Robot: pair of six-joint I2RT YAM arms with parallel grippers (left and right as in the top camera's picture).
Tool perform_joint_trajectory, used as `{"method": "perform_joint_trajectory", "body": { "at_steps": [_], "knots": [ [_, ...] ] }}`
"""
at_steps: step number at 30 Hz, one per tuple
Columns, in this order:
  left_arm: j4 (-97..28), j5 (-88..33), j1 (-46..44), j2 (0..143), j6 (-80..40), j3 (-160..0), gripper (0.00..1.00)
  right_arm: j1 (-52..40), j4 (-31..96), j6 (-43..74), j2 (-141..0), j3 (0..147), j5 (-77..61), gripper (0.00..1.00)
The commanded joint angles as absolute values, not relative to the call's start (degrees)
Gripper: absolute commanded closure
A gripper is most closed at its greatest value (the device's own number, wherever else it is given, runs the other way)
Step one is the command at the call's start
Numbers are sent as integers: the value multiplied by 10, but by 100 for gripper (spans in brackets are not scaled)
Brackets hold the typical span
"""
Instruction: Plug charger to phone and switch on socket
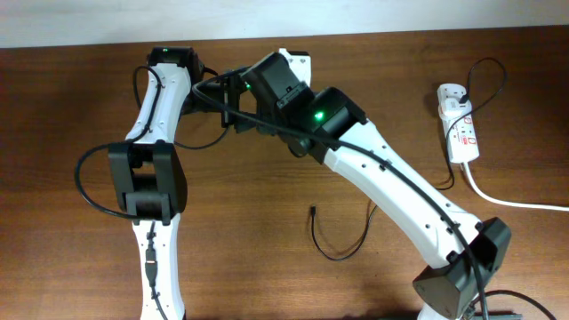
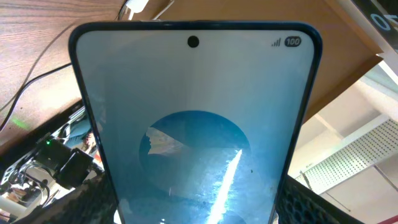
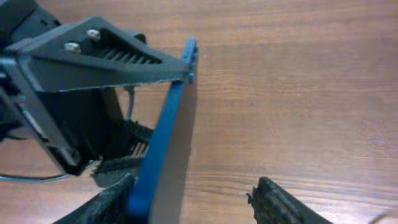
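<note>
The bottom end of the phone faces into my left gripper, so my right gripper will hold the phone while my left gripper turns to pinch the phone's long edge (image 2: 92,124).
The phone (image 2: 196,124) fills the left wrist view, with a light blue screen and black edge. My left gripper (image 2: 199,211) is shut on its two long sides and holds it above the table. In the right wrist view the phone (image 3: 165,143) shows edge-on, with a left finger (image 3: 112,59) pressed on it. My right gripper (image 3: 191,190) is open; its left finger is right beside the phone's edge and its right finger stands well apart. In the overhead view both grippers meet at the back (image 1: 236,89) and hide the phone. The charger's plug tip (image 1: 313,211) lies on the table, its thin cable (image 1: 342,253) looping to the right.
The socket (image 1: 458,124) lies at the far right with its thick white cord (image 1: 511,202) running off the right edge. The wooden table (image 1: 267,204) carries both arm bases at the front.
</note>
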State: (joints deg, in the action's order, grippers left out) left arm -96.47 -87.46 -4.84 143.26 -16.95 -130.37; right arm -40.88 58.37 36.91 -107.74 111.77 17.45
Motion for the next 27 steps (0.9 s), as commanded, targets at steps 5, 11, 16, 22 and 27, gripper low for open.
{"method": "perform_joint_trajectory", "body": {
  "at_steps": [5, 11, 16, 22, 27],
  "knots": [
    [-967, -902, -44, 1437, -204, -1316, 30, -413, 580, 369, -1100, 1127, 157, 51],
    [-967, -902, -44, 1437, -215, -1316, 30, -417, 565, 369, -1100, 1127, 161, 62],
    [-967, -902, -44, 1437, -214, -1316, 28, -417, 556, 369, -1100, 1127, 163, 70],
    [-967, -902, -44, 1437, -215, -1316, 27, -417, 556, 369, -1100, 1127, 163, 79],
    [-967, -902, -44, 1437, -215, -1316, 27, -417, 557, 369, -1100, 1127, 163, 86]
  ]
}}
